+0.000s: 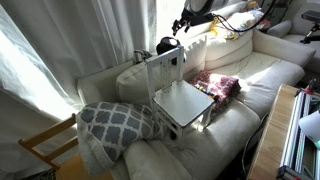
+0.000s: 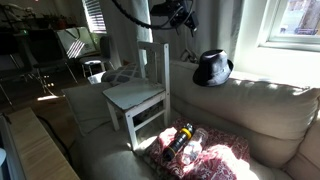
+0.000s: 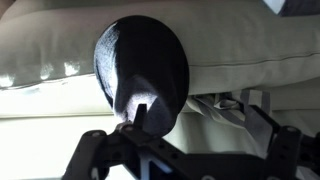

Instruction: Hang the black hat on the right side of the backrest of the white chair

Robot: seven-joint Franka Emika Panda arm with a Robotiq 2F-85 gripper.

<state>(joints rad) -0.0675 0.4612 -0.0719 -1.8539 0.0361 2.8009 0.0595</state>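
Observation:
Next, my gripper moves to the black hat's edge [image 1: 172, 39] [image 3: 166, 125] on the window side and closes there, so that the hat lifts off the back of the couch.
The black hat [image 1: 165, 45] lies on top of the couch back, just behind the white chair; it also shows in an exterior view [image 2: 212, 68] and fills the upper middle of the wrist view [image 3: 140, 60]. The white chair [image 1: 180, 98] [image 2: 138, 95] stands on the couch seat, its backrest [image 1: 165, 68] [image 2: 152, 62] toward the couch back. My gripper [image 1: 185, 22] [image 2: 180, 15] [image 3: 210, 135] hovers above and beside the hat, open and empty, one fingertip in front of the hat's edge.
A grey patterned pillow [image 1: 115, 120] lies beside the chair. A red floral cloth with a bottle and a flashlight on it [image 1: 218, 85] [image 2: 195, 150] lies on the other side. A bare wood chair [image 1: 45, 145] stands by the curtain. A window [image 2: 290, 25] is behind the couch.

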